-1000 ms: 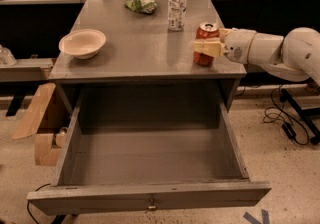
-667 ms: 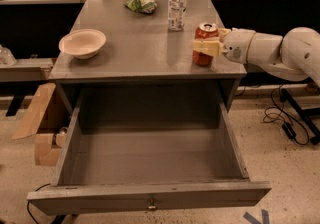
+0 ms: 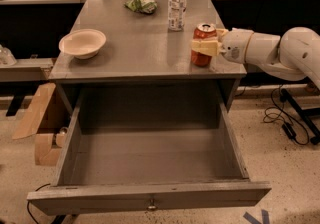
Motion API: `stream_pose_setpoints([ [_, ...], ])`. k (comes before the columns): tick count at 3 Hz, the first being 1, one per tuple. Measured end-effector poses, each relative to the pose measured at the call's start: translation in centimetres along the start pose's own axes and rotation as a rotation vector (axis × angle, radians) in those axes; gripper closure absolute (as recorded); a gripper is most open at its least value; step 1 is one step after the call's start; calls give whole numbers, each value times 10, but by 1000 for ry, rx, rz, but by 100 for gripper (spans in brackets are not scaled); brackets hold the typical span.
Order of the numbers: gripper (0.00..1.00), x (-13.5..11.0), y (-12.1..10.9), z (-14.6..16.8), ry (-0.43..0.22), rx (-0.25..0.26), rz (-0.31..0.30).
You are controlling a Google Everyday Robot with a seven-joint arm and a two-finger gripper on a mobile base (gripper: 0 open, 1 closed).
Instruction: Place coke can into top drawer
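Note:
The red coke can, still upright on the cabinet top, will go down on the middle of the open top drawer's bottom (image 3: 149, 142) from my gripper.
The red coke can (image 3: 201, 59) stands upright near the right front edge of the grey cabinet top (image 3: 135, 48). My gripper (image 3: 202, 44) reaches in from the right on a white arm (image 3: 280, 53). One pale finger (image 3: 204, 47) crosses the can's front and the other is hidden behind it, so the gripper is shut on the can. The top drawer (image 3: 150, 195) is pulled fully open below, empty inside, with a small metal knob (image 3: 150, 207) at the centre of its front panel.
A clear water bottle (image 3: 176, 0) stands just behind the can. A white bowl (image 3: 82, 43) sits at the left of the top and a crumpled green bag (image 3: 141, 3) at the back. A cardboard box (image 3: 37, 118) lies left of the drawer, and cables (image 3: 285, 118) on the floor at right.

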State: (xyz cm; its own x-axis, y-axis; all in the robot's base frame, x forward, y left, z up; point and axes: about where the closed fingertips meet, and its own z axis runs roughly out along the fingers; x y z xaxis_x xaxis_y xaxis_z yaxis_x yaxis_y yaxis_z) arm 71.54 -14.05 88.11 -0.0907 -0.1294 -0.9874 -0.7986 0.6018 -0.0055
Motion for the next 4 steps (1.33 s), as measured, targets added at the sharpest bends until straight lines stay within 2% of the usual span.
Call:
stream_pose_setpoints([
  [1, 100, -21, 40, 0, -9, -54, -45],
  [2, 100, -32, 95, -1, -41, -96, -69],
  [3, 100, -4, 169, 12, -62, -135, -86],
  [4, 100, 40, 212, 27, -53, -145, -54],
])
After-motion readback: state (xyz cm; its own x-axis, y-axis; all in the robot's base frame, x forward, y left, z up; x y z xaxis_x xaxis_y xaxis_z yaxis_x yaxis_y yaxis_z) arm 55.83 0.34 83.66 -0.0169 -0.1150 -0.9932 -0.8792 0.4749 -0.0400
